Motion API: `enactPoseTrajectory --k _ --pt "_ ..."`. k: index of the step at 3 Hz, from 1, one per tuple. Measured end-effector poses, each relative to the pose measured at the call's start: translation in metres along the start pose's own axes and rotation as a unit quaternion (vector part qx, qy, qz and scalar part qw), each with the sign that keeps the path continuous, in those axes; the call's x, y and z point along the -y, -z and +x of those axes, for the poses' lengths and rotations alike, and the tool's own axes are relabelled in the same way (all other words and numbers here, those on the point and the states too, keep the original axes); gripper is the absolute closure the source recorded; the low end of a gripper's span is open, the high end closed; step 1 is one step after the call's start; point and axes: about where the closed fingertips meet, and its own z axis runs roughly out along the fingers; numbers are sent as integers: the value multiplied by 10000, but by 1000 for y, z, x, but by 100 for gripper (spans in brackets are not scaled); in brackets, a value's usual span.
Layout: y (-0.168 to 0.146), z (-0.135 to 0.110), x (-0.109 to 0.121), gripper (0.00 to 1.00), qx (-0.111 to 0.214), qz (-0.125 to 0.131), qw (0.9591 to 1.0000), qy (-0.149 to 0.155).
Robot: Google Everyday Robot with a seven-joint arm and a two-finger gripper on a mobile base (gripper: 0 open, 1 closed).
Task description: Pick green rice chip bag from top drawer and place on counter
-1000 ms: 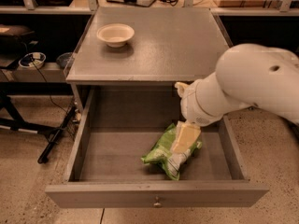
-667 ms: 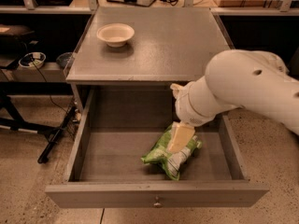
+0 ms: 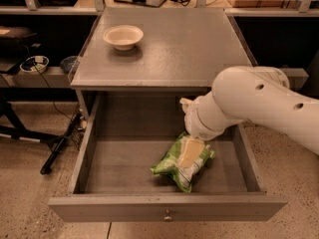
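The robot's gripper will close on the middle part (image 3: pixel 180 163) of the green rice chip bag, lower down than the upper part beneath its fingers.
The green rice chip bag (image 3: pixel 175 167) lies crinkled on the floor of the open top drawer (image 3: pixel 119 158), right of its middle. My gripper (image 3: pixel 191 152) reaches down into the drawer from the right on the large white arm (image 3: pixel 249 103). Its cream tip is right over the bag's upper part and seems to touch it. The arm's wrist hides the rest of the gripper. The counter (image 3: pixel 184 49) is the grey cabinet top just behind the drawer.
A cream-white bowl (image 3: pixel 123 36) stands on the counter's back left. The drawer's front panel has a small round knob (image 3: pixel 168 216). Shelves with cables and small dishes (image 3: pixel 35 63) lie behind and to the left. Black stand legs (image 3: pixel 60 143) are on the floor at left.
My arm has shifted a little to the left and lower into the drawer, bringing the gripper closer onto the bag. The bag has not moved.
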Motion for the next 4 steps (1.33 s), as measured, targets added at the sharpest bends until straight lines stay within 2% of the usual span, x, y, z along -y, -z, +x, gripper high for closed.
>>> enactPoseTrajectory --k 1,3,4 --pt "-18 28 -9 0 -141 -170 9995 -215" --pt "-29 36 -13 0 -162 -95 9995 -258" --pt "-41 38 -13 0 -18 -183 9995 -274"
